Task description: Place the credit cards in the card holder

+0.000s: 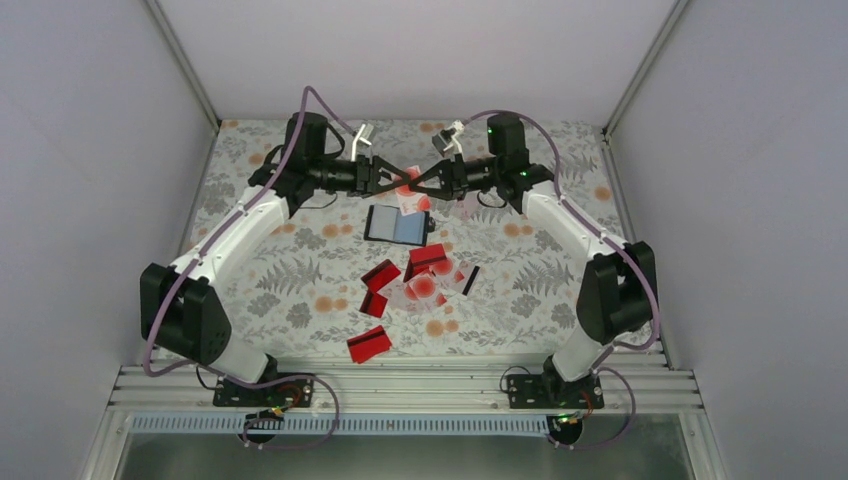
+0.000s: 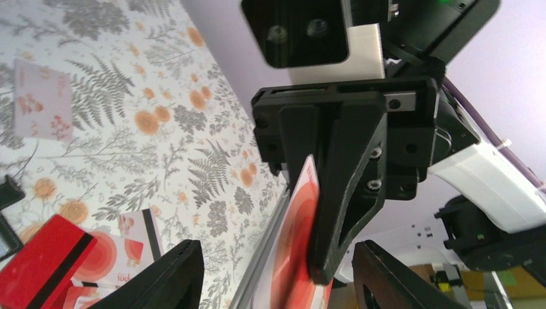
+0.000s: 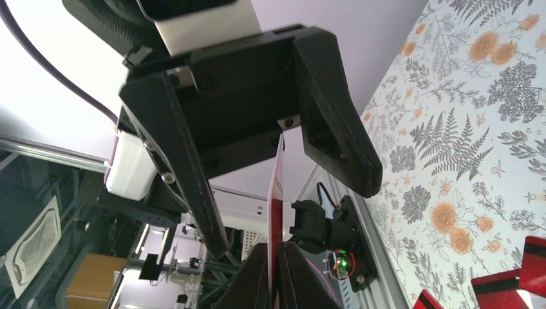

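The credit card sits at a slant between the left gripper's fingers, so the robot should line those fingers up and pinch the credit card's edge [image 1: 400, 196] before the right gripper opens.
My two grippers meet in mid-air above the far half of the table. My right gripper [image 1: 424, 183] [image 3: 275, 252] is shut on a whitish credit card with a red dot [image 1: 409, 179] [image 3: 277, 187] [image 2: 300, 238], held on edge. My left gripper [image 1: 393, 182] [image 2: 275, 251] is open, with its fingers [image 2: 169, 278] spread wide on either side of that card and not touching it. The black card holder [image 1: 397, 225] lies open and flat just below them, its grey-blue pockets facing up. Several loose cards [image 1: 424, 276] lie nearer me, red and whitish.
Two overlapping red cards, the top one with a black stripe [image 1: 369, 345], lie by themselves near the front rail. A pale card [image 1: 468, 207] lies right of the holder. The floral mat [image 1: 300, 270] is walled on three sides. More loose cards show in the left wrist view [image 2: 46, 270].
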Robot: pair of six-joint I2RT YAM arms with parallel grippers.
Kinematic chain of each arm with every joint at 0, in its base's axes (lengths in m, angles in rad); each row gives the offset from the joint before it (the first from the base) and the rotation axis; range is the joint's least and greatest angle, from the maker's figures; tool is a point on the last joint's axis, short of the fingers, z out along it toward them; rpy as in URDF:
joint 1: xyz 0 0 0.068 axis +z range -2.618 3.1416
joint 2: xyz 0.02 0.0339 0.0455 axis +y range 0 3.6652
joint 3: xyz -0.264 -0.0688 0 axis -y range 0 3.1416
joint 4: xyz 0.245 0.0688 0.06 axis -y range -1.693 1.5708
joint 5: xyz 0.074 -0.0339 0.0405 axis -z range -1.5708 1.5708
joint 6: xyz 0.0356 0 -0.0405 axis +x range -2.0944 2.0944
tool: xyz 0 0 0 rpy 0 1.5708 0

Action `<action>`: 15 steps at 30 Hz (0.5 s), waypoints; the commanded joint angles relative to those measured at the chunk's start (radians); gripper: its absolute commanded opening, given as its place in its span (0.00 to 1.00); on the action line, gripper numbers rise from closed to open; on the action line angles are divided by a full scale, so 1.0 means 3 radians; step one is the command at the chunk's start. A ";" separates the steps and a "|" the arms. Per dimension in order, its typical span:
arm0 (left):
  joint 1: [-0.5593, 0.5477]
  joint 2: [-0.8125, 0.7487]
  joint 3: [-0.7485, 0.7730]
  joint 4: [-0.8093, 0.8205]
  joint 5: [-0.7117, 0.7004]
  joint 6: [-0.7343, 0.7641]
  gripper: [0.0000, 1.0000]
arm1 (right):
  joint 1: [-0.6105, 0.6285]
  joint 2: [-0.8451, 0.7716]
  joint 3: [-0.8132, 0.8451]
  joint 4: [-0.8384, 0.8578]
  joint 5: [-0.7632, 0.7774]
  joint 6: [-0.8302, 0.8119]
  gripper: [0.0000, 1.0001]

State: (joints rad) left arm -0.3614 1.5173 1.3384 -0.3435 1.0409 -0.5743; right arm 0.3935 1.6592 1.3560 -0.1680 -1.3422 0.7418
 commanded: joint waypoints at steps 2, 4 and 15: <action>0.0023 -0.0178 -0.0222 0.0340 -0.0330 -0.0364 0.66 | -0.0071 0.0127 0.0020 0.0333 -0.0048 0.0354 0.04; 0.0031 -0.0237 -0.0310 0.0514 -0.0364 -0.0476 0.67 | -0.0086 0.0155 0.0073 0.0405 -0.0013 0.0434 0.04; 0.0071 -0.0402 -0.0721 0.1550 -0.0242 -0.1208 0.55 | -0.0110 0.0291 0.0346 0.0665 0.0031 0.0791 0.04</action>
State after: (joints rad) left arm -0.3439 1.4166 1.1542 -0.0216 0.9615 -0.8272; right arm 0.3653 1.7432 1.4048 -0.0196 -1.3254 0.9257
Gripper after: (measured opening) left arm 0.566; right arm 0.041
